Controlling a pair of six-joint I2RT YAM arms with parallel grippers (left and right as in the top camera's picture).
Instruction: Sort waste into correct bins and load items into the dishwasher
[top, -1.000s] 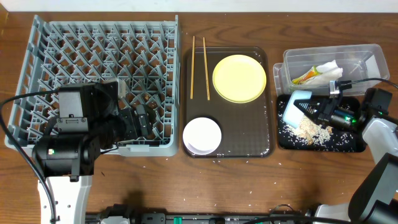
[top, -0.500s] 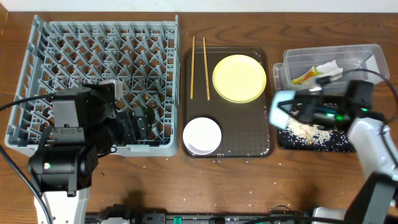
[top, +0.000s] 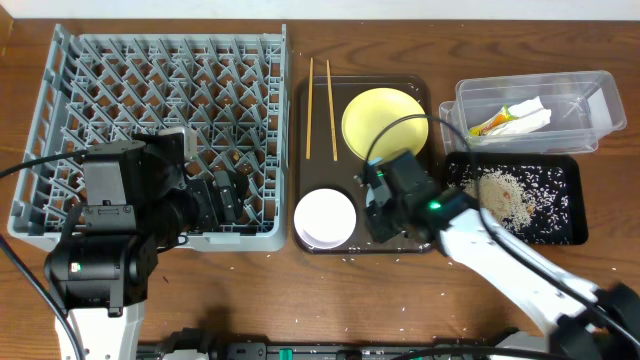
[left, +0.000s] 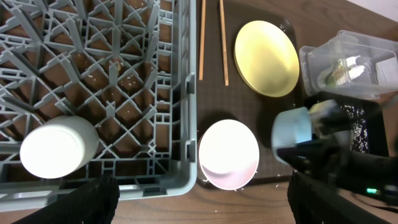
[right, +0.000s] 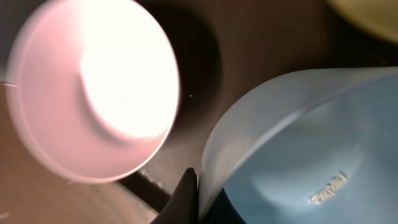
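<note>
My right gripper has the light blue bowl, tilted over the brown tray now. It will leave the bowl on the brown tray (top: 398, 200) between the white bowl and the black tray.
My right gripper (top: 383, 205) is shut on the rim of the light blue bowl (right: 298, 143), holding it tilted over the brown tray beside the white bowl (top: 325, 217). The blue bowl also shows blurred in the left wrist view (left: 292, 127). The yellow plate (top: 385, 125) and chopsticks (top: 320, 95) lie on the brown tray. My left gripper (top: 228, 195) is open and empty over the front of the grey dish rack (top: 100, 70). A white cup (left: 59, 146) stands in the rack. Rice (top: 505, 195) lies in the black tray (top: 565, 235). Wrapper (top: 530, 112) and sachet (top: 490, 124) lie in the clear tub (top: 590, 90).
The brown tray (top: 420, 240) sits between the rack and the two bins. Loose rice grains are scattered on the wooden table (top: 300, 300) in front of the tray. The left arm's body covers the rack's front left part.
My right arm has swung left from the black tray to above the brown tray, carrying the blue bowl. A pile of rice now shows in the black tray. The left arm has barely moved.
</note>
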